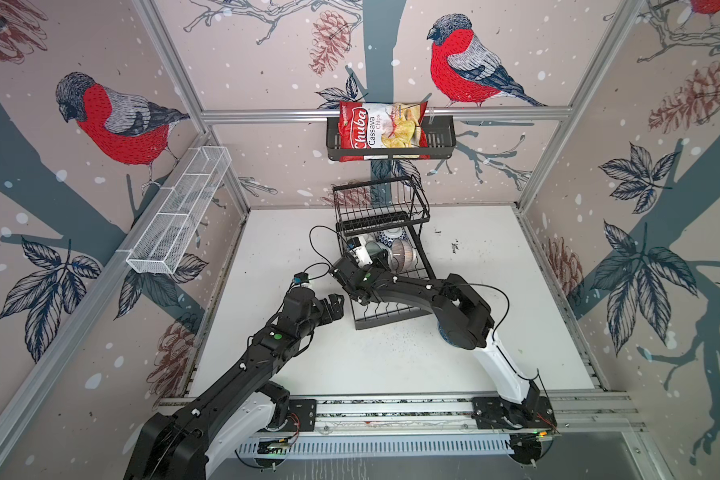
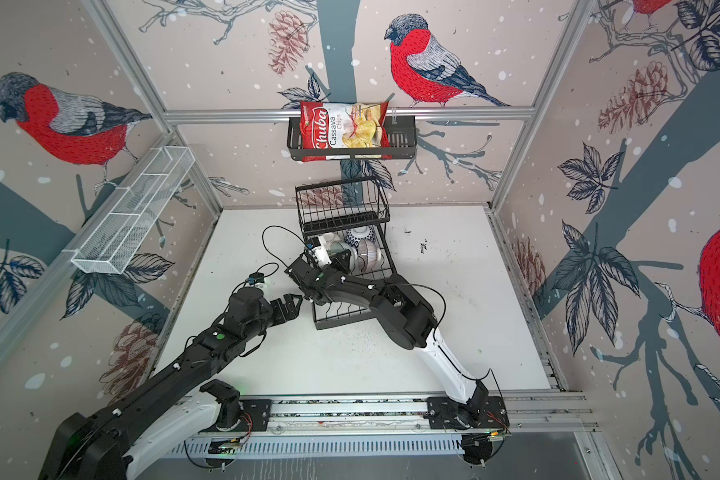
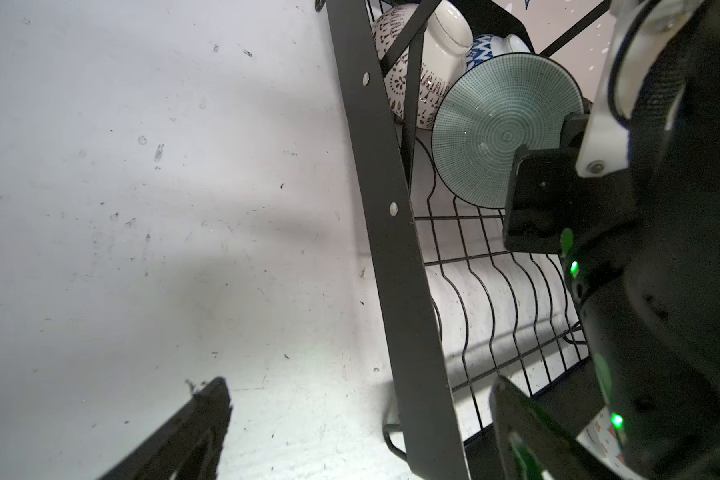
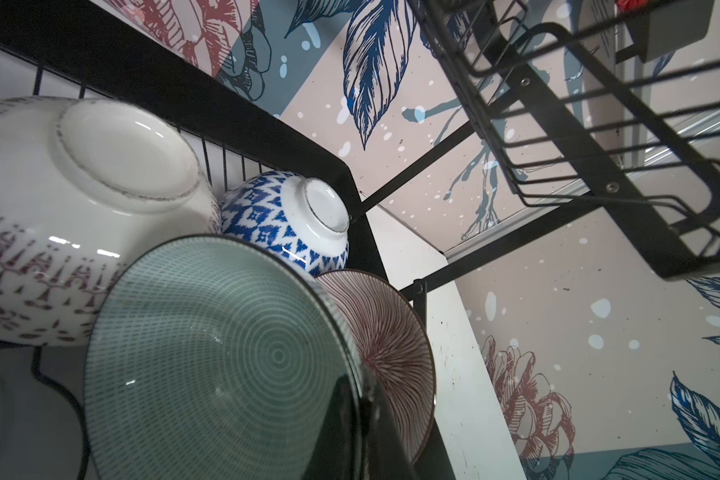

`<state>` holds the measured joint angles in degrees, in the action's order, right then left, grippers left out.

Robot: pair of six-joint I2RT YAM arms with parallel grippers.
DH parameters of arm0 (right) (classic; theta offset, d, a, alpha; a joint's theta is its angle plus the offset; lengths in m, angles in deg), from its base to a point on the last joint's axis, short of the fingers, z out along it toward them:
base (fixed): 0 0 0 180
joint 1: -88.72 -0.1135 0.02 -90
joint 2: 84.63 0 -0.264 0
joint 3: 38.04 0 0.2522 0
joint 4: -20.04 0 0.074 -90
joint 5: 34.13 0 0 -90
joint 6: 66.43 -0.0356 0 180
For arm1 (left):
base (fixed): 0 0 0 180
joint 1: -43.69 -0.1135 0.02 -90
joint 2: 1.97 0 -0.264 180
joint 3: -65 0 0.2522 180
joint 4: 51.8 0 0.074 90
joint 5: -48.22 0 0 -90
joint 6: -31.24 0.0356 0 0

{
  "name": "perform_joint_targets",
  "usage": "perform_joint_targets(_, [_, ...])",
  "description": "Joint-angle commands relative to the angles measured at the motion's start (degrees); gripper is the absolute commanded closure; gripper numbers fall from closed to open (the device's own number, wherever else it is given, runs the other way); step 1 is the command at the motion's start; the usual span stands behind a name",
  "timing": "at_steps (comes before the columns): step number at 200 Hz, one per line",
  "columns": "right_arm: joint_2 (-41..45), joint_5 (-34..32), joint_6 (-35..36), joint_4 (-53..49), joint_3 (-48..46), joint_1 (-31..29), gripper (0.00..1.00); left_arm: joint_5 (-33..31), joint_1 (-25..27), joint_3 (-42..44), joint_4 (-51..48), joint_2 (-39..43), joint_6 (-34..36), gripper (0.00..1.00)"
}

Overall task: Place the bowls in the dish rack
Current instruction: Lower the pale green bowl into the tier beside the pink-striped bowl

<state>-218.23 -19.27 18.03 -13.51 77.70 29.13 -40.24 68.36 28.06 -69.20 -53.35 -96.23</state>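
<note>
The robot's right gripper will let go of the pale green bowl on edge in the rack's lower level (image 1: 373, 257) (image 4: 204, 380), next to the mauve striped bowl.
The black wire dish rack (image 1: 391, 309) (image 2: 352, 311) stands mid-table, with its raised basket (image 1: 379, 203) at the far end. Several bowls lie in its lower tier: a dotted white one (image 4: 80, 199) (image 3: 416, 75), a blue one (image 4: 283, 216) (image 1: 391, 239) and a mauve striped one (image 4: 391, 345) (image 1: 404, 253). My right gripper (image 4: 362, 424) (image 1: 377, 259) is shut on the rim of the pale green bowl (image 4: 225, 353) (image 3: 504, 124), which is tilted on edge in the rack. My left gripper (image 1: 336, 305) (image 3: 358, 386) hangs open and holds nothing, just left of the rack's side bar (image 3: 391, 232).
A black basket (image 1: 441, 141) holding a chip bag (image 1: 381, 129) hangs on the back wall. A white mesh trough (image 1: 179, 212) runs along the left wall. Loose cables (image 1: 321, 245) loop left of the rack. The right arm (image 1: 433, 295) lies across the rack's near end.
</note>
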Motion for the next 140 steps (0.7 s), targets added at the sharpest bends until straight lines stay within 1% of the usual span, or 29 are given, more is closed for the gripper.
perform_joint_targets(1, [-1.02,-0.39,1.97,-0.85,0.59,-0.34,1.0,0.52,-0.06,0.06,2.61,-0.21,0.1,0.04])
perform_joint_targets(110, [-4.12,1.26,6.21,0.71,2.77,-2.63,1.0,0.63,-0.06,0.57,3.08,-0.52,0.07,0.04])
perform_joint_targets(140, [-5.02,1.31,6.3,0.02,4.03,-2.81,1.0,0.62,-0.06,0.68,3.19,-0.92,0.3,0.04])
